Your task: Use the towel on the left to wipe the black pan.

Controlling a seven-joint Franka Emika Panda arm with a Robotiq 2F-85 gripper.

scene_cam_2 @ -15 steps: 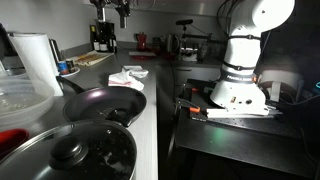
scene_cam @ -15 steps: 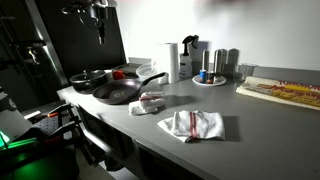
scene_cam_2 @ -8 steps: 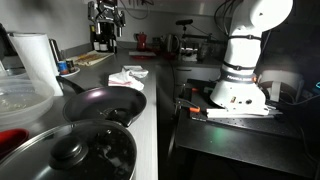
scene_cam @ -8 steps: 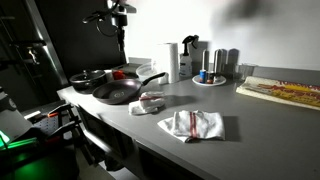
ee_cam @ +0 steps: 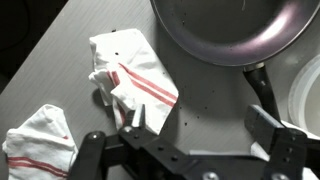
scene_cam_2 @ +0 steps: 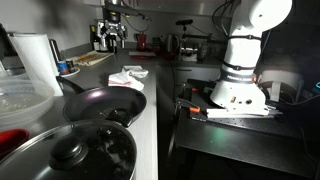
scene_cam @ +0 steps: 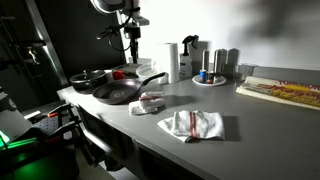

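The small striped towel beside the black pan has a raised fold [scene_cam: 150,98] [ee_cam: 131,98], which my gripper will go to next and close on.
The black pan [scene_cam: 118,92] lies on the grey counter, handle pointing towards the paper towel roll; it also shows in the other exterior view [scene_cam_2: 105,103] and at the top of the wrist view [ee_cam: 235,30]. A small white towel with red stripes [scene_cam: 150,102] lies bunched right beside the pan handle [ee_cam: 130,75]. A second, larger striped towel [scene_cam: 192,124] lies farther from the pan [ee_cam: 40,145]. Both towels show together in an exterior view [scene_cam_2: 128,74]. My gripper [scene_cam: 130,40] hangs high above the counter, open and empty [ee_cam: 200,125], over bare counter between the nearer towel and the pan handle.
A lidded pot [scene_cam: 88,78] stands beside the pan [scene_cam_2: 75,150]. A paper towel roll [scene_cam: 172,60], a tray with bottles [scene_cam: 210,72] and a cutting board [scene_cam: 280,92] stand along the counter. A coffee maker [scene_cam_2: 102,38] is at the far end.
My gripper has moved across from the pot side towards the pan and towels and has come somewhat lower. Pan and towels have not moved.
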